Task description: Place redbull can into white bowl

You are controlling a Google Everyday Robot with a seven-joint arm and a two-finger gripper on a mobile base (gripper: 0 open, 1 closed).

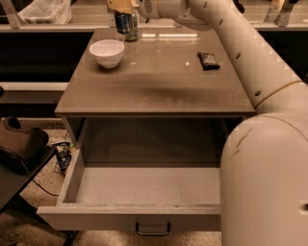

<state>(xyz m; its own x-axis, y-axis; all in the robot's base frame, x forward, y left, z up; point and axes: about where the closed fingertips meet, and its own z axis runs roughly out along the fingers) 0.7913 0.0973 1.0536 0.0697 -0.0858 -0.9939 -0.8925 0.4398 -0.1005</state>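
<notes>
The redbull can, now hanging over the table's far edge, will be released by my gripper so that it is standing upright in the middle of the white bowl (107, 54).
The white bowl (107, 52) stands at the table's far left and has nothing in it. My gripper (121, 6) is at the top edge of the camera view, behind and slightly right of the bowl, with its tan fingers (115, 5) shut on the redbull can (123, 22). Only the can's blue-and-silver lower part shows below the fingers; its top is hidden. The can hangs upright over the table's far edge, apart from the bowl. A shorter green can (133, 30) shows just right of and behind it.
A small black packet (208, 60) lies at the table's far right. The grey table (159, 86) has an open drawer (144, 185) below its front edge. My white arm (250, 72) crosses the right side. A plastic bag (45, 10) lies on the back counter.
</notes>
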